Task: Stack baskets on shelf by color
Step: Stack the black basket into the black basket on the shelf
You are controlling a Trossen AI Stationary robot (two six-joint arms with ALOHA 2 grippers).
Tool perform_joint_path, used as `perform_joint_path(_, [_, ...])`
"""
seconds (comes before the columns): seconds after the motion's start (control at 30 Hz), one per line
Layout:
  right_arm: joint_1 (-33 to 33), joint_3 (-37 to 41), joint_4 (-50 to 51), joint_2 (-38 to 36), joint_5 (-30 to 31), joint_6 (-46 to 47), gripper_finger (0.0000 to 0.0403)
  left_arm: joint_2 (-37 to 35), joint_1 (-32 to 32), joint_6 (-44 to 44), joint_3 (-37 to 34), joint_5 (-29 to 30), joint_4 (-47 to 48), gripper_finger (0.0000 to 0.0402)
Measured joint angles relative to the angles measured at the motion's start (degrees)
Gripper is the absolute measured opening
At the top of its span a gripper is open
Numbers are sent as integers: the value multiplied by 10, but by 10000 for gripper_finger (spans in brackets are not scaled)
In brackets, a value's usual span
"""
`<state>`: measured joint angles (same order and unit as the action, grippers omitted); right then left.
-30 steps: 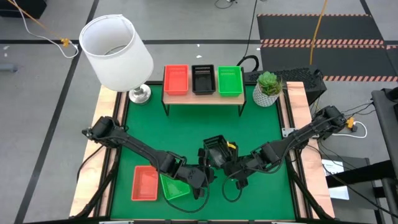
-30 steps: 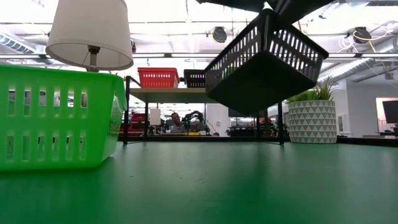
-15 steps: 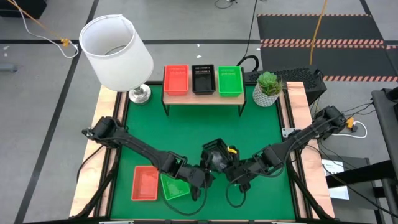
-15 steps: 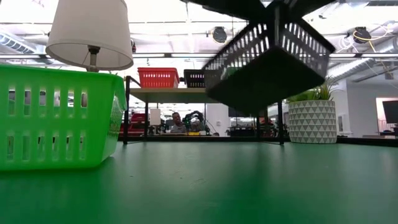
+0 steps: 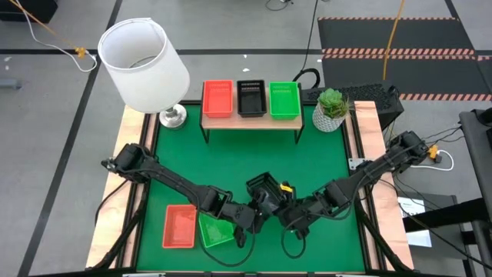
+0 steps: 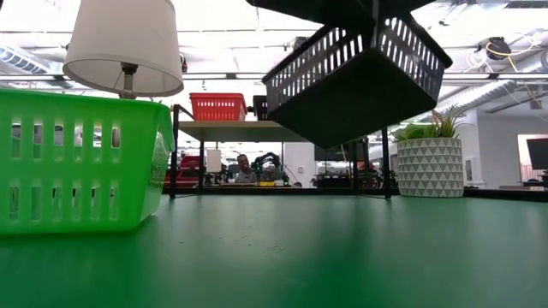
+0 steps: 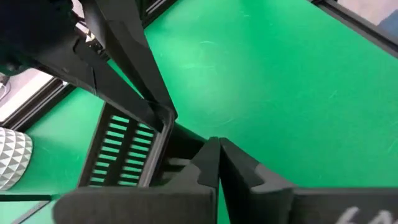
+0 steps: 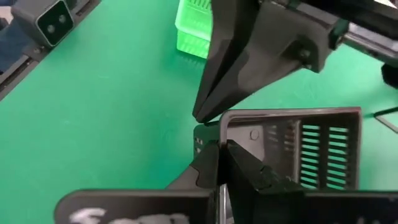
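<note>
The tilted black basket is pinched at its rim by my right gripper, and my left gripper is shut beside it, so my left gripper should open and take a side's rim (image 8: 292, 113) while my right gripper holds.
A black basket (image 5: 263, 187) (image 6: 360, 81) hangs tilted above the green table's near middle, between my two arms. My right gripper is shut on it and my left gripper (image 5: 256, 208) (image 7: 216, 152) is shut beside it, close together. The shelf (image 5: 250, 117) at the far side carries an orange-red basket (image 5: 217, 98), a black basket (image 5: 251, 98) and a green basket (image 5: 284, 100) side by side. At the near left, another orange-red basket (image 5: 179, 225) and another green basket (image 5: 215, 231) (image 6: 77, 162) rest on their bottoms on the table. My left gripper is shut beside the black basket's rim at a corner (image 8: 217, 118), with nothing between its two fingers. The fingers slant down from the table's near left. The basket is clear of the table and tilted. My right gripper pinches the rim of the basket's end wall (image 8: 221, 134) between its two fingers, right beside the left fingers (image 8: 214, 93). It slants down from the table's near right. The basket reaches away from the fingers with its solid bottom showing, one corner lowest (image 6: 330, 144).
A white lamp (image 5: 146, 65) stands at the far left corner and a potted plant (image 5: 332, 108) at the far right, beside the shelf. Wooden side rails (image 5: 367, 154) border the table. A black cable loop (image 5: 290, 242) lies near the front edge. Open green surface lies before the shelf.
The black basket has stayed in the air but has tipped and swung a little toward the left arm. My left gripper has closed and now sits beside the basket's rim.
</note>
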<state>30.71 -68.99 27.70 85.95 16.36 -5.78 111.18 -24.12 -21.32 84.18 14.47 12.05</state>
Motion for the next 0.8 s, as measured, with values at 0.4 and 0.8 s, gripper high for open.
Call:
perform_joint_path(0.4, [7,0,2,0,-8,-9,9,-37,-29,39,0,47,0,93])
perform_joint_path(0.8, [20,0,1,0,-17,-13,9,-14,-8,38,0,90,7,205])
